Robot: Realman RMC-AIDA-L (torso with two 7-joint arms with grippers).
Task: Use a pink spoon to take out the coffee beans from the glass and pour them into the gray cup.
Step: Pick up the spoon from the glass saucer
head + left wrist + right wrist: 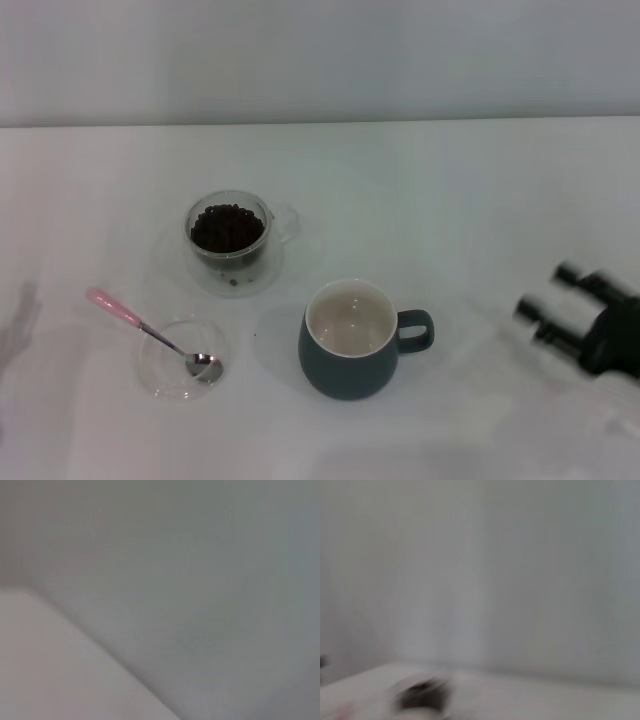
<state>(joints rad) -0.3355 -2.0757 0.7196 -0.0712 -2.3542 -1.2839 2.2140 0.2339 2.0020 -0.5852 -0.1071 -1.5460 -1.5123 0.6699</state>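
Observation:
I will move my left gripper to the pink spoon next and close it around the middle of its handle (113, 306), beyond the edge of the clear dish.
The pink spoon (150, 335) lies on the table at the front left, its pink handle pointing back-left and its metal bowl resting in a flat clear dish (183, 362). The glass (230, 232) stands on its clear saucer (262, 280) behind the spoon and holds a heap of coffee beans (227, 226). The gray cup (350, 342) stands upright at the front centre, handle to the right, its cream inside empty. My right gripper (548, 292) is open and empty at the right, well apart from the cup. A blurred dark shape in the right wrist view may be the beans (420, 690). My left gripper is out of view.
The white table (450, 200) runs back to a pale wall. A faint shadow lies at the table's left edge (18, 322). The left wrist view shows only the white table's edge against the grey wall.

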